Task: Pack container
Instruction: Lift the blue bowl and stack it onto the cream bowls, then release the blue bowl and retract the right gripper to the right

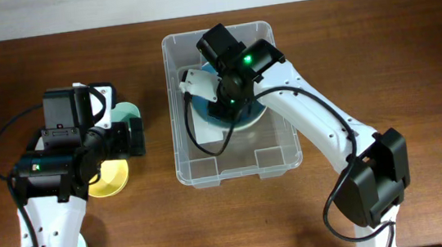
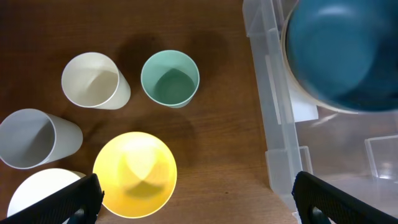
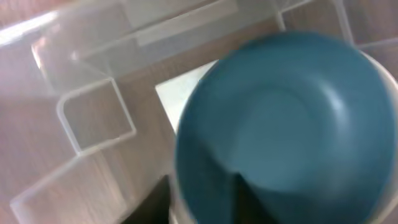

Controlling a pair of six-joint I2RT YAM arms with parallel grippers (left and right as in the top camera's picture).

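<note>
The mint green cup is next for my left gripper, which should go there and close on the cup's rim [image 1: 138, 111] [image 2: 198, 81], on the side facing the clear plastic container.
The clear plastic container [image 1: 239, 175] stands at the table's middle. It also shows in the left wrist view [image 2: 273, 124] and the right wrist view [image 3: 93, 118], with a white label [image 3: 174, 99] on its base. My right gripper [image 1: 222, 99] reaches into it and is shut on the rim of a blue bowl [image 1: 245, 119], one finger inside and one outside [image 3: 202, 202]. The blue bowl [image 3: 292, 118] sits low in the far half of the container [image 2: 348, 50]. My left gripper [image 1: 136, 136] is open and empty over the table left of the container [image 2: 196, 199].
Left of the container are a yellow bowl [image 2: 134, 174], a mint green cup [image 2: 170, 78], a cream cup [image 2: 93, 81], a grey cup [image 2: 31, 138] and a white bowl [image 2: 37, 193]. The yellow bowl [image 1: 110, 180] lies under my left arm.
</note>
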